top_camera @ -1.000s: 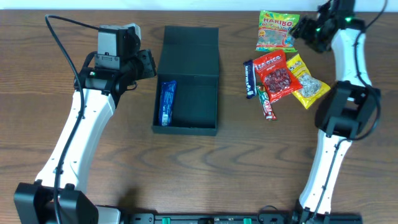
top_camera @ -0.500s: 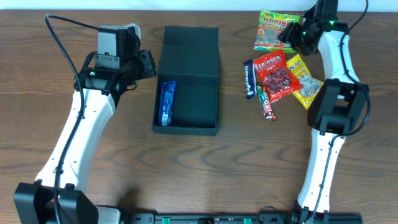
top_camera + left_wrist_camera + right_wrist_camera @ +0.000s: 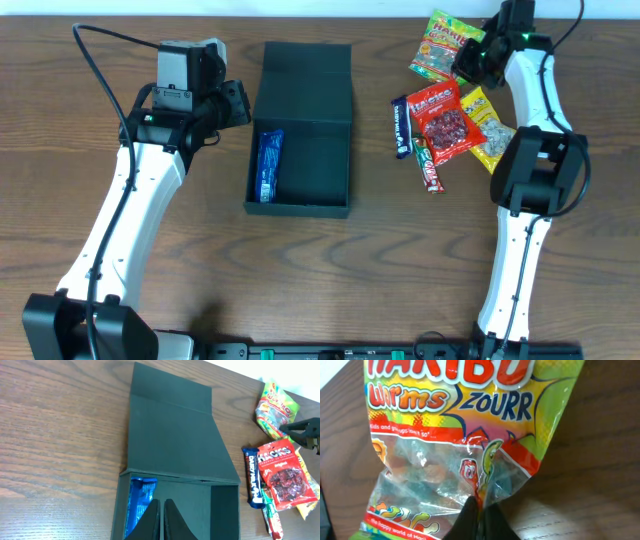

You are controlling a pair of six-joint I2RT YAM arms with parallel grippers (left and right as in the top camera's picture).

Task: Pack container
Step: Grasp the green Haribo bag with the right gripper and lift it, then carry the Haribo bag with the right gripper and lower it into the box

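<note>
Next, my right gripper sets the Haribo worms bag down in the black container [image 3: 321, 168] next to the blue snack packet. The Haribo bag is now held at the back.
The black container [image 3: 325, 165] lies open at the table's middle, its lid [image 3: 175, 435] folded back flat. A blue snack packet [image 3: 269, 165] lies along its left wall, and shows again in the left wrist view [image 3: 140, 502]. My left gripper [image 3: 240, 104] hovers at the container's left side, shut and empty [image 3: 162, 512]. At the back right, my right gripper [image 3: 468, 62] is shut on the lower edge of a Haribo worms bag [image 3: 445, 38], the plastic pinched between its fingers [image 3: 479, 510]. The bag [image 3: 450, 435] is tilted and crumpled.
Other snacks lie in a cluster right of the container: a red Hacks bag [image 3: 445, 120], a yellow packet [image 3: 492, 132], a dark blue bar [image 3: 400, 125] and a green-and-red bar [image 3: 428, 168]. The right arm reaches over them.
My right gripper moved left onto the Haribo worms bag and shut on its edge, and the bag has tilted and shifted. The left arm has not moved.
</note>
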